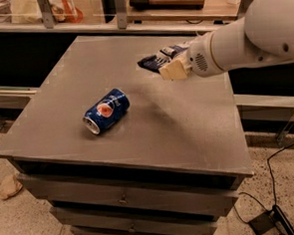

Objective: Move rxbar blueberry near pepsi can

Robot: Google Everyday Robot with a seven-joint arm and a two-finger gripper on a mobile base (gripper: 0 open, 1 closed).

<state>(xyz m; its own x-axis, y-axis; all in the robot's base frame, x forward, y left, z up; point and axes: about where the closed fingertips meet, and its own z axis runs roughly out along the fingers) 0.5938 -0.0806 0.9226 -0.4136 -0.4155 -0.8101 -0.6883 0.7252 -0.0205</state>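
Observation:
Next, I release the rxbar blueberry on the grey table [144, 102], close beside the pepsi can's end opposite its silver top. The bar is now lifted a little off the tabletop.
The pepsi can [106, 111] lies on its side at the left middle of the grey table [182, 127], its silver top facing the front left. My gripper [171, 70] hangs over the back right of the table, its tan fingers shut on the rxbar blueberry [151, 63]. The small dark navy bar sticks out to the gripper's left, lifted a little off the tabletop. It is well apart from the can, behind and to the right of it.
A puffy blue-and-white snack bag [175, 50] lies at the back right of the table, mostly hidden behind my arm. A counter with bags and a tray runs behind the table. Cables lie on the floor at the right.

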